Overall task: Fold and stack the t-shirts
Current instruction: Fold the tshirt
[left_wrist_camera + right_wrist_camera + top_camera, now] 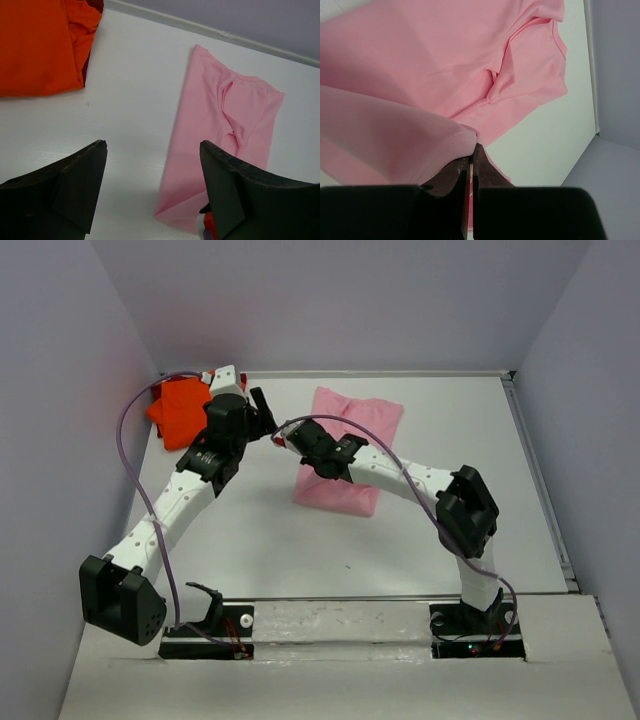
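My right gripper needs to release the lifted pink fold on the far half of the light pink t-shirt [323, 431] [505, 111].
The light pink t-shirt [352, 445] lies partly folded in the middle of the table; it also shows in the left wrist view [215, 125] and the right wrist view [445, 60]. My right gripper [284, 434] is shut on its left edge and lifts a fold of pink cloth [474, 146]. My left gripper [262, 412] is open and empty, hovering just left of the pink shirt over bare table [152, 150]. The bright orange t-shirt [181, 411] lies folded at the back left [40, 45]. A sliver of the dark red shirt [86, 67] shows under it.
The white table [300, 550] is boxed in by grey walls at the back and both sides. A purple cable [135, 415] loops from the left arm. The two arms come close together near the pink shirt's left edge.
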